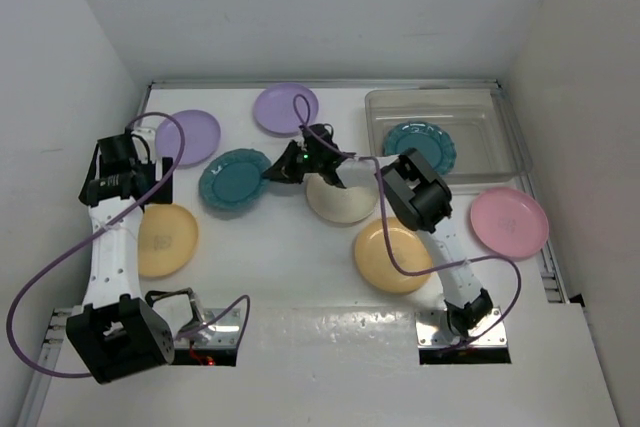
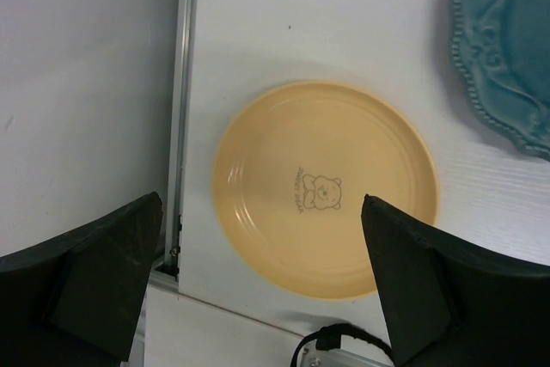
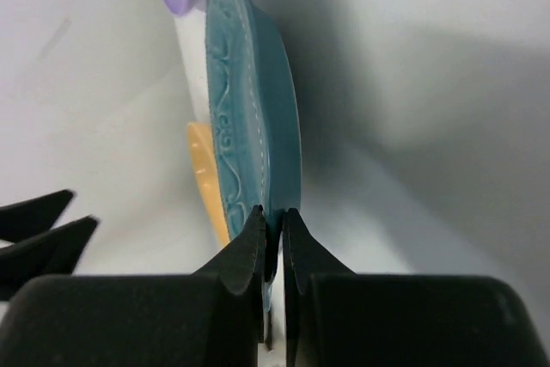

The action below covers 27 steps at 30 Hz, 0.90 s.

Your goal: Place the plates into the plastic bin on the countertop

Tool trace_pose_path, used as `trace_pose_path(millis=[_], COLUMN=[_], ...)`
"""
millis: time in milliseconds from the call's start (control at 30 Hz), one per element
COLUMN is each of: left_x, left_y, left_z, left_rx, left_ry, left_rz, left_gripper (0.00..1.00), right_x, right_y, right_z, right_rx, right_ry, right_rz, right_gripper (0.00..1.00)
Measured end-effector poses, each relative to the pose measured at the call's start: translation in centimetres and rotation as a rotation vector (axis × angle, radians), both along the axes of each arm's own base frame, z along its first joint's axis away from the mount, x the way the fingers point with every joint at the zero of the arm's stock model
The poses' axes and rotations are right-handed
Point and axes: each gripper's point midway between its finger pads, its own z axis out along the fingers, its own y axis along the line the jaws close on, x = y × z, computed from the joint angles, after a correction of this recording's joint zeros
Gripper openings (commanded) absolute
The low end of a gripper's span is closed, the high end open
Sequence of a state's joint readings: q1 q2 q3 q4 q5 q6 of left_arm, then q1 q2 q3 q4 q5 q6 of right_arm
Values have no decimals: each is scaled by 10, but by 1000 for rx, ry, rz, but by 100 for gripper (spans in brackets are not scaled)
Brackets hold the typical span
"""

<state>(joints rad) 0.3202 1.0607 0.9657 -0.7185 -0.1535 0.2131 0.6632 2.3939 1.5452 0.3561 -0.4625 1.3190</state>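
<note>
The robot's right gripper should release the dark teal scalloped plate on the other teal plate inside the clear plastic bin (image 1: 419, 147).
My right gripper (image 1: 273, 173) is shut on the right rim of a dark teal scalloped plate (image 1: 233, 181). In the right wrist view the gripper (image 3: 273, 217) pinches that plate (image 3: 253, 126) edge-on, its near rim raised. My left gripper (image 1: 125, 165) is open above a yellow-orange plate (image 1: 165, 239); in the left wrist view the gripper (image 2: 261, 201) hangs over that bear-printed plate (image 2: 325, 188). The clear plastic bin (image 1: 480, 107) at the back right holds the other teal plate (image 1: 420, 145). On the countertop (image 1: 300, 277) lie two lavender plates (image 1: 190, 135) (image 1: 285, 107), a cream plate (image 1: 342, 199), a second yellow-orange plate (image 1: 392, 255) and a pink plate (image 1: 509, 220).
White walls close in the left, back and right sides. The right arm (image 1: 418, 197) reaches leftward over the cream plate. A purple cable (image 1: 60, 267) loops off the left arm. Metal mount plates (image 1: 215, 327) sit at the front edge. The held teal plate's edge shows in the left wrist view (image 2: 507, 58).
</note>
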Motion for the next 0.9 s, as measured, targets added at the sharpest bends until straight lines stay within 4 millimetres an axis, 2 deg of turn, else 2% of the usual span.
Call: trace_pose_path(millis=[133, 300, 400, 433, 500, 533, 600, 700, 800, 900], left_x=[8, 16, 19, 19, 20, 21, 22, 24, 27, 30], left_y=[-1, -3, -6, -6, -7, -7, -7, -8, -8, -7], left_z=[9, 16, 14, 14, 12, 11, 10, 9, 11, 12], left_rx=[-5, -16, -26, -27, -31, -33, -35, -41, -43, -41], left_ry=[-20, -39, -35, -33, -28, -25, -23, -19, -21, -26], left_rz=[-16, -41, -55, -58, -65, -66, -67, -71, -79, -86], left_gripper=[100, 100, 100, 100, 100, 100, 100, 100, 100, 100], right_x=[7, 45, 67, 71, 75, 77, 78, 71, 57, 43], right_y=[-42, -112, -171, -196, -246, -278, -333, -405, -447, -466], right_z=[35, 117, 167, 179, 190, 190, 176, 137, 98, 71], right_rx=[35, 161, 263, 286, 311, 310, 281, 165, 5, -101], right_ry=[31, -61, -150, -170, -202, -213, -203, -138, -53, 16], right_rz=[-75, -235, -361, -411, -520, -590, -736, -938, -1056, -1089], right_gripper=[0, 0, 0, 0, 0, 0, 0, 0, 0, 0])
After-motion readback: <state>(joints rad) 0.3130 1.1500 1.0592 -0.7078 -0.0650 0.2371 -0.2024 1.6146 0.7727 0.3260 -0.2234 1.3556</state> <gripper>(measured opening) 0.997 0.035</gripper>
